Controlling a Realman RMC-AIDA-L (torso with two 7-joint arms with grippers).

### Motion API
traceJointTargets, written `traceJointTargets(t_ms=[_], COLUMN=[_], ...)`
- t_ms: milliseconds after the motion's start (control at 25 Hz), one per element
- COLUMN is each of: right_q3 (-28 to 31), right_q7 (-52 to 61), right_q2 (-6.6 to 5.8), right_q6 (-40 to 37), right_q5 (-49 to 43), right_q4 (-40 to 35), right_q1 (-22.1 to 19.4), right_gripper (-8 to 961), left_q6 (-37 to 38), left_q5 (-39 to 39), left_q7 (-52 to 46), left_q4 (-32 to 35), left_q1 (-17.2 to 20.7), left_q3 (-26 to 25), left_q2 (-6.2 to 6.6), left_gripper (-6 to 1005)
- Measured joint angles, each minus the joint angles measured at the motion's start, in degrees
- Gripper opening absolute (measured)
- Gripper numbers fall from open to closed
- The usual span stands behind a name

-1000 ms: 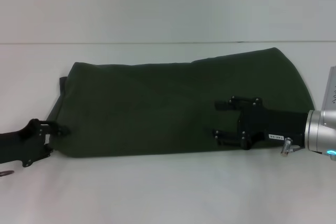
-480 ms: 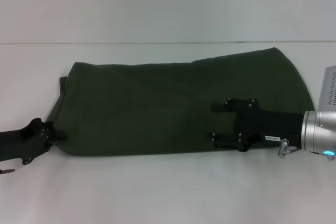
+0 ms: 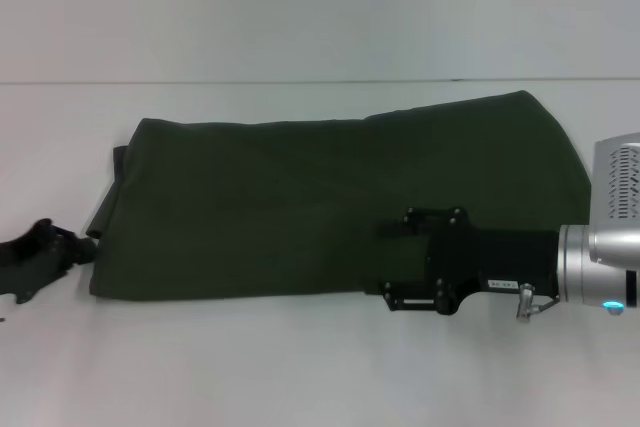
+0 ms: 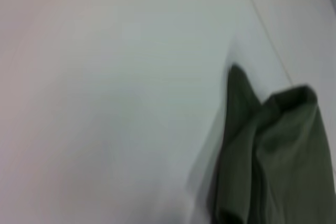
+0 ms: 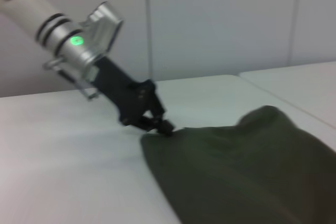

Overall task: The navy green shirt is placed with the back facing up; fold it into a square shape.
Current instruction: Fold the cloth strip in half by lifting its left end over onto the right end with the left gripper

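The edge of the shirt's end is all that my left gripper's fingers touch, so my left gripper needs to open, take the cloth farther in and pull [image 3: 130, 249] it along.
The navy green shirt [image 3: 300, 197] lies across the white table as a long band, its wider end at the right. My left gripper [image 3: 88, 247] is at the shirt's left end, shut at the edge there with no cloth in its fingers. The right wrist view shows the same gripper [image 5: 164, 128], shut by the corner of the shirt [image 5: 241, 171]. My right gripper [image 3: 390, 265] hovers open over the shirt's near edge, right of centre, one finger above the cloth and one at the hem. In the left wrist view only the bunched end of the shirt [image 4: 283, 156] shows.
The white table [image 3: 300, 367] has bare surface in front of the shirt and to its left. A seam [image 3: 300, 81] runs across behind the shirt where two sections of the table meet.
The left gripper has drawn back to the left, leaving the shirt's near-left corner lying flat. The right gripper has slid left and toward the near edge.
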Motion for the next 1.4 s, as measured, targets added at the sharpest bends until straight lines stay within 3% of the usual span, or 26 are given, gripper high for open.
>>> traceJointTargets(t_ms=[280, 720, 920, 1120, 1400], right_q3=[-0.79, -0.23, -0.08, -0.11, -0.08], right_q7=[0.0, 0.09, 0.07, 0.13, 0.29], right_q2=[0.16, 0.04, 0.01, -0.01, -0.01], right_q6=[-1.22, -1.1, -1.05, -0.87, -0.95], right_q5=[0.08, 0.74, 0.86, 0.88, 0.88], right_q4=[0.39, -0.12, -0.13, -0.13, -0.13], right_q1=[0.65, 0.11, -0.05, -0.07, -0.1], right_gripper=[767, 767, 767, 767, 767], left_q6=[0.33, 10.82, 12.21, 12.24, 11.58], left_q5=[0.01, 1.15, 1.43, 2.31, 2.4], left_q7=[2.77, -2.76, -3.49, -3.69, -3.92], left_q4=[1.86, 2.4, 2.51, 2.39, 1.76], left_q1=[0.78, 2.63, 4.02, 3.94, 3.64], left_q3=[-4.27, -5.65, -6.45, -5.93, -5.79], left_q2=[1.42, 1.17, 0.85, 0.84, 0.86], left_gripper=[49, 63, 163, 413, 575])
